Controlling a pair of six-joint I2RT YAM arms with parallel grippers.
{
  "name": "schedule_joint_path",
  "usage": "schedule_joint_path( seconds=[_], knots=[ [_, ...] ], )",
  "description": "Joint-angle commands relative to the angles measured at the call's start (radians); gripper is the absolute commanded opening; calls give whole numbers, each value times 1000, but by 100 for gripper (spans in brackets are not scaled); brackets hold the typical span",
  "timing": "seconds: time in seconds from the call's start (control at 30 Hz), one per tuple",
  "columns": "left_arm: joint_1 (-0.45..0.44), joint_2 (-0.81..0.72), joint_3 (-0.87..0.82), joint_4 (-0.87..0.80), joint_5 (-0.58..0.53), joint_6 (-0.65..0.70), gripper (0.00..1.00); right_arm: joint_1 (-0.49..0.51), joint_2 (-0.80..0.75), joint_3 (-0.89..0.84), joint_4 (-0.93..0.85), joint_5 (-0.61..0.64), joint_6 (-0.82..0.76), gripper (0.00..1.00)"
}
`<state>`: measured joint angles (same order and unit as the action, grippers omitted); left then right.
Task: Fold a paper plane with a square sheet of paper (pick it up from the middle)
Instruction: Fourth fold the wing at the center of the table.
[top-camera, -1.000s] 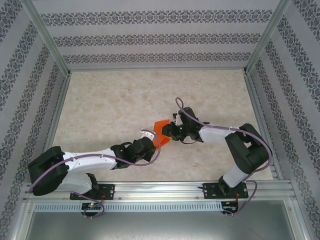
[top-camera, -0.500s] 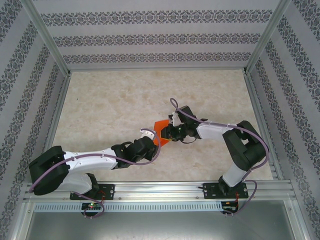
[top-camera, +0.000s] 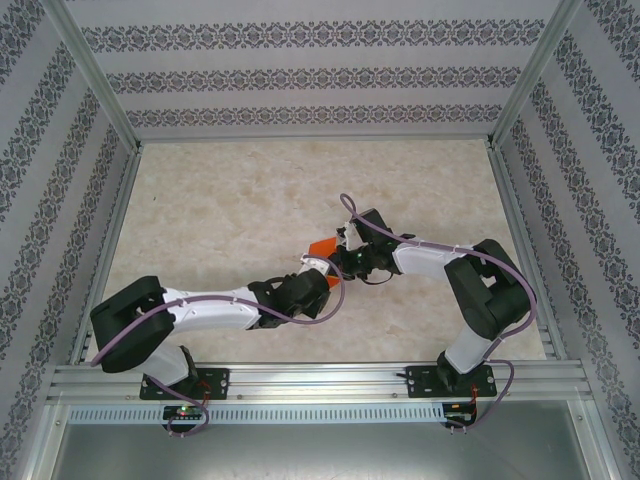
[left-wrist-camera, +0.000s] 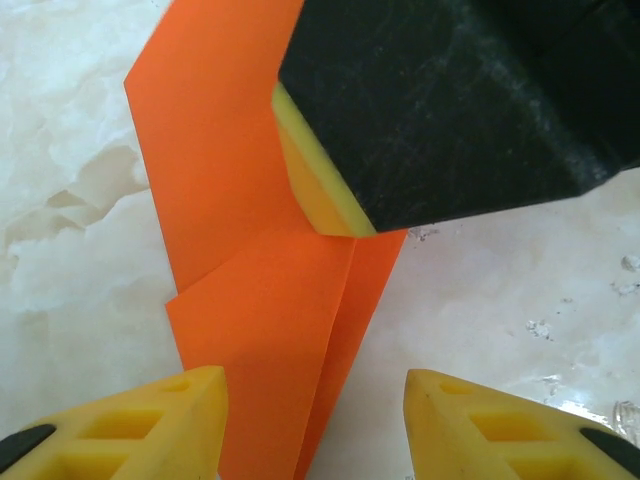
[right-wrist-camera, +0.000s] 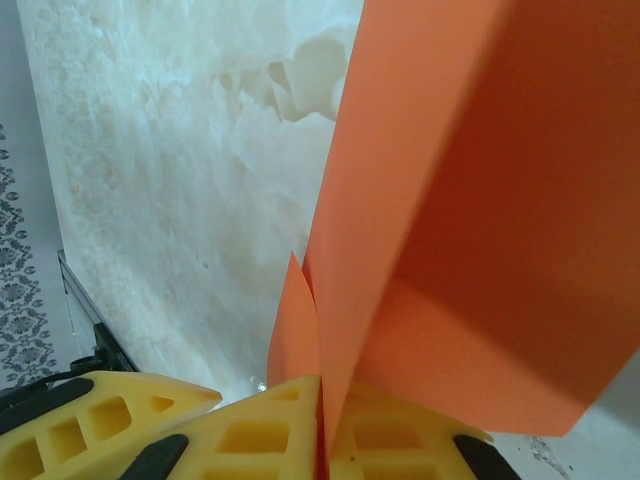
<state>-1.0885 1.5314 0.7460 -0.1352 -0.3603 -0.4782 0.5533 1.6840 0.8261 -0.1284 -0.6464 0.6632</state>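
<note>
The orange paper's near end lies flat and my right gripper pinches the fold only farther up, so my left gripper needs to pinch the paper's middle fold (left-wrist-camera: 312, 420) there.
The orange sheet of paper (top-camera: 322, 246), folded into a narrow shape with overlapping flaps (left-wrist-camera: 260, 300), lies on the middle of the marble table. My right gripper (right-wrist-camera: 322, 435) is shut on its middle fold, farther up from the near end, and the paper (right-wrist-camera: 450, 200) spreads out from between the yellow pads. In the left wrist view the right gripper's black finger (left-wrist-camera: 450, 100) pinches the sheet from the upper right. My left gripper (left-wrist-camera: 315, 425) is open, its yellow fingertips (left-wrist-camera: 150, 425) on either side of the paper's near end without touching it. From above, the left gripper (top-camera: 327, 270) sits just below the right gripper (top-camera: 338, 259).
The marble tabletop (top-camera: 220, 200) stretches bare around both arms. Aluminium rails (top-camera: 110, 220) and patterned walls close in the left, right and back. The two wrists crowd together near the table's middle.
The left jaws have opened wider while the left arm moved right. The right jaws have shut on the paper.
</note>
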Motion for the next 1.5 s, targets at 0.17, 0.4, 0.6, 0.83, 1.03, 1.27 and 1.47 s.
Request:
schedule_joint_path(
  seconds=[0.17,0.4,0.6,0.83,1.03,1.27,1.47],
  knots=[
    [-46,36,21,-78,-119,-24,49,-15,7,10,18,-12,32,10],
    [-58,52,26,-85,-154,-37,40,-15,5,3,30,-17,50,11],
    [-69,67,36,-91,-166,-27,27,-15,5,-1,29,-15,53,12],
    [-72,74,43,-93,-175,-29,18,-15,8,11,17,-9,52,14],
    [-73,77,44,-89,-166,-23,10,-15,7,19,11,-5,52,15],
    [-72,30,5,-43,-148,-23,22,-13,10,21,13,-5,60,12],
    [-70,-25,-61,25,-118,19,45,-13,16,31,5,-2,64,12]
  ],
)
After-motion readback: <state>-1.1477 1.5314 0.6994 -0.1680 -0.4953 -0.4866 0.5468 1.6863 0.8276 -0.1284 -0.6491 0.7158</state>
